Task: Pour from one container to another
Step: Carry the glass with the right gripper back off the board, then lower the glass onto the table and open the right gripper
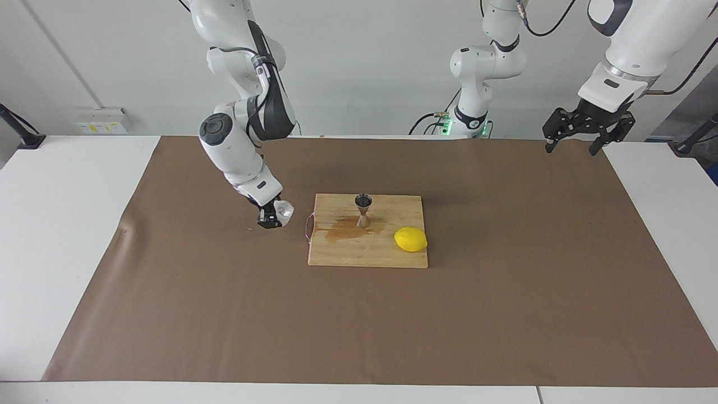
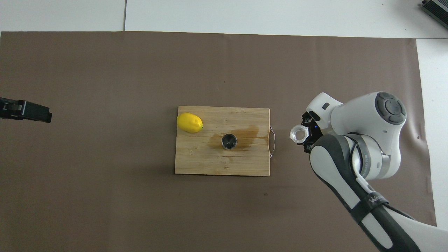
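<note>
Next, my right gripper needs to carry and lower the whitish translucent cup onto the brown mat, well out from the board's wire handle [image 2: 335,148]. The cup is still too high over the mat to let go.
My right gripper [image 1: 273,217] [image 2: 307,135] is shut on the whitish translucent cup [image 1: 284,211] [image 2: 298,134], over the brown mat just off the handle end of the wooden board [image 1: 387,255] [image 2: 210,164]. Whether the cup touches the mat I cannot tell. Its mouth shows from above. The steel hourglass jigger [image 1: 363,210] [image 2: 229,141] stands upright on the board, in a dark wet stain [image 1: 343,230]. High over the mat at the left arm's end, my left gripper [image 1: 571,147] [image 2: 26,112] waits with its fingers spread open and nothing between them.
A yellow lemon [image 1: 410,239] [image 2: 189,123] lies on the board, farther from the robots than the jigger and toward the left arm's end. The board has a thin wire handle [image 1: 307,228] at the right arm's end. The brown mat [image 1: 505,314] covers most of the table.
</note>
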